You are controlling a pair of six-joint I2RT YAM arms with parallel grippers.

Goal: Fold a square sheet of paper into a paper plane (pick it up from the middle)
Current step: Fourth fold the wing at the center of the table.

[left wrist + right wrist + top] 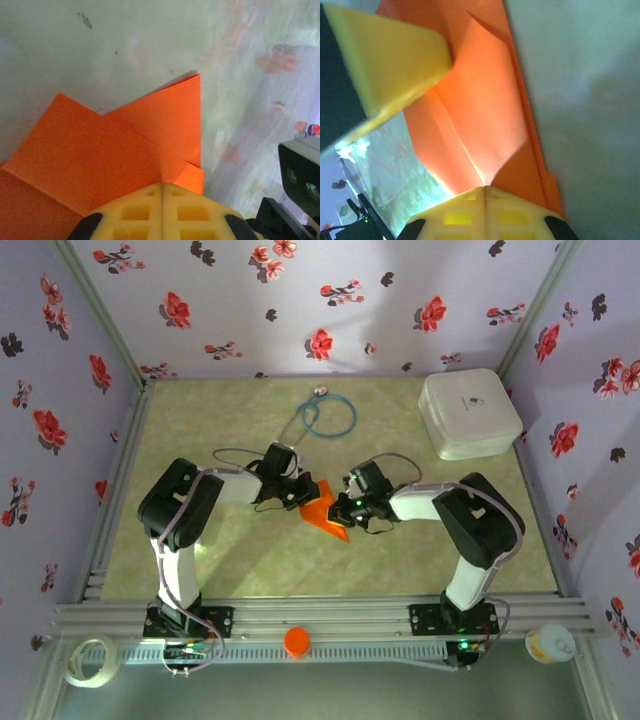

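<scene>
The paper is pinched partway along its side by my right gripper, so this gripper should open and take the paper's pointed end (pixel 345 537) while my left gripper holds still.
The square sheet of paper (pixel 320 512), bright orange and folded into overlapping flaps, is held mid-table between both grippers. My left gripper (pixel 303 496) meets it from the left, my right gripper (pixel 343 510) from the right. In the left wrist view the yellow jaws (pixel 162 186) are shut, and a crease in the paper (pixel 100 150) runs into their seam. In the right wrist view the jaws (pixel 485 189) are shut on a raised ridge of the paper (pixel 480 110). That side is lifted off the table. A left finger (pixel 390 60) touches the paper's far end.
A white rounded box (pixel 468 413) sits at the back right. A stethoscope with coiled blue tubing (pixel 330 417) lies behind the grippers. On the front rail are a small orange cap (pixel 297 641), a tape roll (pixel 90 660) and a white tub (pixel 551 643).
</scene>
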